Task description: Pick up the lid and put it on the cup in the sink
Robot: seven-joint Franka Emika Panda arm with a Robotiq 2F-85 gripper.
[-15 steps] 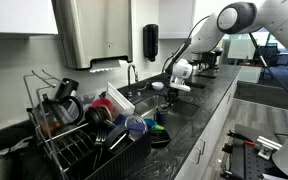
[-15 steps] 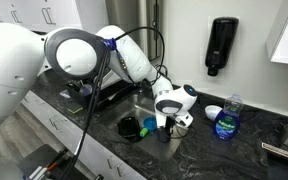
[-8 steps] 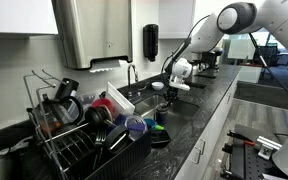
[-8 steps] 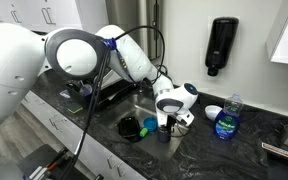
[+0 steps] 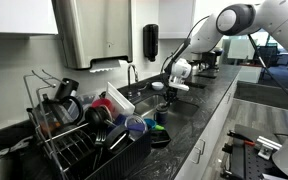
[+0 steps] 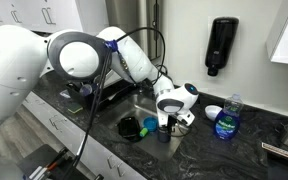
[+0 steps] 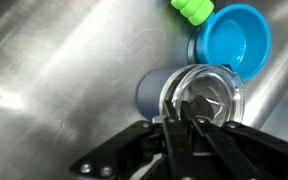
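Observation:
My gripper is to release the lid on the opening of the cup (image 5: 161, 109) (image 7: 206, 97), next to the blue bowl in the sink. The lid now hangs directly over it.
In the wrist view my gripper (image 7: 180, 125) is shut on the near rim of the lid (image 7: 206, 95), a clear round disc with a raised rim. The lid hangs directly over the mouth of the cup (image 7: 150, 92), a small upright cylinder that looks blue-grey here, standing on the steel sink floor (image 7: 54, 70). Whether the lid touches the cup's rim I cannot tell. In an exterior view the gripper (image 6: 168, 121) reaches down into the sink just above the cup (image 6: 164, 134). In an exterior view the gripper (image 5: 173, 86) is over the sink basin, and the cup is visible.
A blue bowl (image 7: 230, 36) and a green object (image 7: 192, 9) lie just beyond the cup in the sink. A full dish rack (image 5: 74, 125) stands on the dark counter. A soap bottle (image 6: 227, 118) and a small white bowl (image 6: 213, 112) sit beside the sink.

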